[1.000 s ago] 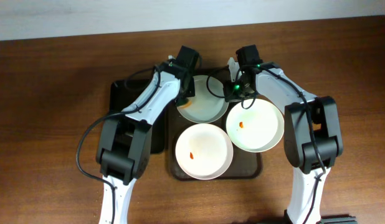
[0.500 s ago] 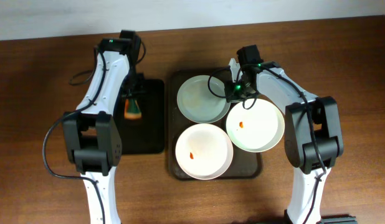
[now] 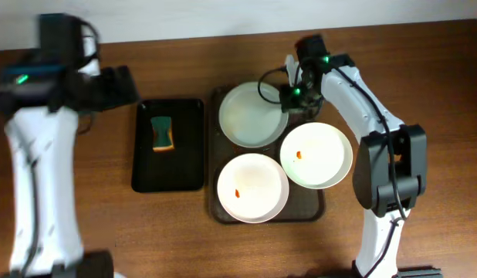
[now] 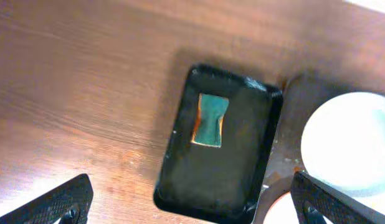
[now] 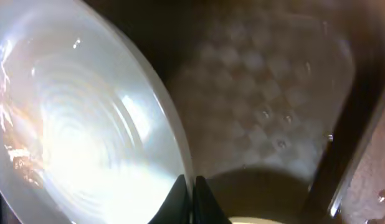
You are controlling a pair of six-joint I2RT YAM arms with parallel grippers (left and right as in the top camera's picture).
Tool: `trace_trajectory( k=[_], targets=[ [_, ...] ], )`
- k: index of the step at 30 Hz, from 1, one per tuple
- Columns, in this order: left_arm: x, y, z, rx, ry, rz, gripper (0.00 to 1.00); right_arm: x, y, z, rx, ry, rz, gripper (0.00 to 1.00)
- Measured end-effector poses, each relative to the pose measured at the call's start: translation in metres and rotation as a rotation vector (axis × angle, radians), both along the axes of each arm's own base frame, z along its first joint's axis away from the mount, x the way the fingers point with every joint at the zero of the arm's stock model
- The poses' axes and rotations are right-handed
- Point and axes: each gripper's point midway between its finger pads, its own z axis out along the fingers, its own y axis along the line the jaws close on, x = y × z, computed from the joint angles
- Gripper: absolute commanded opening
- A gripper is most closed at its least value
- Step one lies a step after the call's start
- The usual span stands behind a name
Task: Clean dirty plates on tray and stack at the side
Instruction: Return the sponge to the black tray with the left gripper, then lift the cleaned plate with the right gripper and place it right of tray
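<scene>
Next, my right gripper releases the back plate on the bare table [image 3: 383, 137] beside the plate overhanging the brown tray. The back plate is still above the tray floor.
Two white plates lie on the dark brown tray [image 3: 306, 207], and a third is held just above it. The back plate [image 3: 252, 116] looks spotless. The right plate [image 3: 316, 154] and the front plate [image 3: 252, 188] each carry an orange spot. My right gripper [image 3: 294, 99] is shut on the back plate's right rim. The right wrist view shows the fingertips [image 5: 180, 198] pinching that rim of the plate [image 5: 74, 124] above the tray floor [image 5: 261, 106]. My left gripper [image 3: 121, 85] hangs open, high over the table at the left. In its wrist view the left gripper [image 4: 192, 208] holds nothing.
A smaller black tray [image 3: 184, 166] sits left of the brown tray, holding a green and orange sponge [image 3: 162, 133]. From the left wrist I see the sponge [image 4: 210, 120] on the black tray [image 4: 242, 180], with a plate [image 4: 351, 143] at the right.
My left arm swung from the back plate to the black tray, opened and left the sponge there, then rose away to the left. The right gripper stayed shut on the plate rim.
</scene>
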Motion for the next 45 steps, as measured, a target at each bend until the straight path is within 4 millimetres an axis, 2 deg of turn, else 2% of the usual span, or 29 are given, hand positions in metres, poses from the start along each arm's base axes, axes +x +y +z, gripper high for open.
trace_trajectory(
  k=[2, 3, 4, 6, 9, 14, 18, 22, 36, 39, 41, 42, 44, 45],
  targets=[
    [-0.011, 0.007, 0.017, 0.002, -0.043, 0.019, 1.00, 0.002, 0.017, 0.022, 0.001, -0.039, 0.045, 0.04],
    [-0.016, 0.009, 0.022, 0.003, -0.053, 0.026, 1.00, 0.004, 0.042, 0.041, 0.011, -0.091, 0.100, 0.04],
    [-0.017, 0.010, 0.024, 0.003, -0.058, 0.028, 1.00, 0.002, 0.062, 0.052, 0.018, -0.125, 0.146, 0.04],
    [-0.019, 0.010, 0.023, 0.002, -0.051, 0.029, 1.00, -0.007, 0.104, 0.063, 0.001, -0.189, 0.234, 0.04],
    [-0.022, 0.010, 0.021, 0.002, -0.035, 0.029, 1.00, -0.013, 0.141, 0.066, -0.141, -0.304, 0.290, 0.04],
    [-0.027, 0.010, 0.018, 0.001, -0.010, 0.029, 1.00, -0.016, 0.171, 0.094, -0.473, -0.571, 0.243, 0.04],
    [-0.029, 0.010, 0.017, 0.001, -0.002, 0.029, 1.00, -0.029, 0.180, 0.120, -0.665, -0.714, 0.187, 0.04],
    [-0.030, 0.010, 0.016, 0.001, 0.002, 0.029, 1.00, -0.042, 0.185, 0.139, -0.771, -0.801, 0.146, 0.04],
    [-0.030, 0.010, 0.016, 0.001, 0.002, 0.029, 1.00, -0.042, 0.181, 0.145, -0.818, -0.820, 0.133, 0.04],
    [-0.030, 0.010, 0.016, 0.001, 0.002, 0.029, 1.00, -0.039, 0.171, 0.137, -0.797, -0.776, 0.116, 0.04],
    [-0.030, 0.010, 0.016, 0.001, 0.002, 0.029, 1.00, -0.029, 0.140, 0.116, -0.697, -0.627, 0.081, 0.04],
    [-0.030, 0.010, 0.016, 0.001, 0.002, 0.029, 1.00, -0.022, 0.120, 0.108, -0.593, -0.529, 0.050, 0.04],
    [-0.030, 0.010, 0.016, 0.001, 0.002, 0.029, 1.00, -0.012, 0.076, 0.107, -0.410, -0.382, -0.032, 0.04],
    [-0.029, 0.010, 0.016, 0.001, 0.001, 0.029, 1.00, -0.007, 0.045, 0.111, -0.306, -0.307, -0.096, 0.04]
  ],
)
